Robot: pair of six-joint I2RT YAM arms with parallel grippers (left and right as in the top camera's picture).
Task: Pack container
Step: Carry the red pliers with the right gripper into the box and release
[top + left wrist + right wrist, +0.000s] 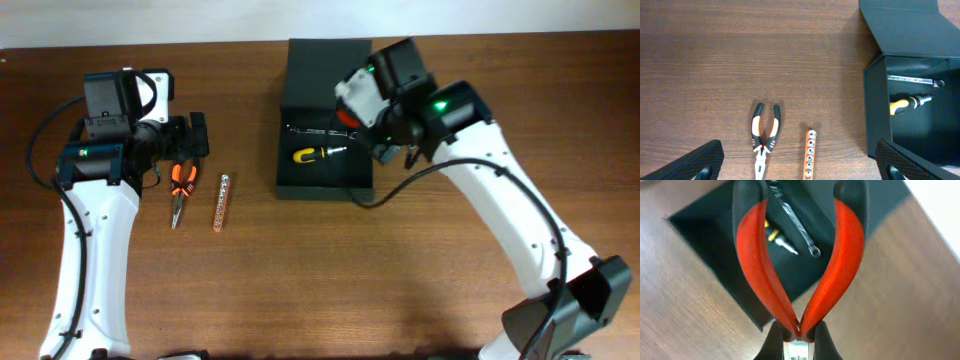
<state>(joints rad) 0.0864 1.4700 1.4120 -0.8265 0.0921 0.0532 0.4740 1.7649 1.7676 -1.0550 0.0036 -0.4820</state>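
I will let go of the red-handled pliers with my right gripper in the dark container, along the near side of the yellow-handled screwdriver [318,168] [736,247]. The pliers are now held over the container.
The dark container [325,178] lies open in the middle of the table, its flap lid [325,60] folded back. Inside are a yellow-handled screwdriver [315,154] and a thin metal wrench [312,131]. My right gripper [360,125] hovers over the container's right side, shut on red-handled pliers [845,255]; in the right wrist view its fingers [797,330] pinch the pliers' head. My left gripper [190,135] is open and empty, above orange-and-black pliers [179,190] and an orange socket rail [221,203]. The left wrist view shows the container [875,100] at the right.
The orange-and-black pliers [764,137] and the socket rail [809,155] lie side by side on the brown wooden table [320,280], left of the container. The table's far edge runs just behind the lid.
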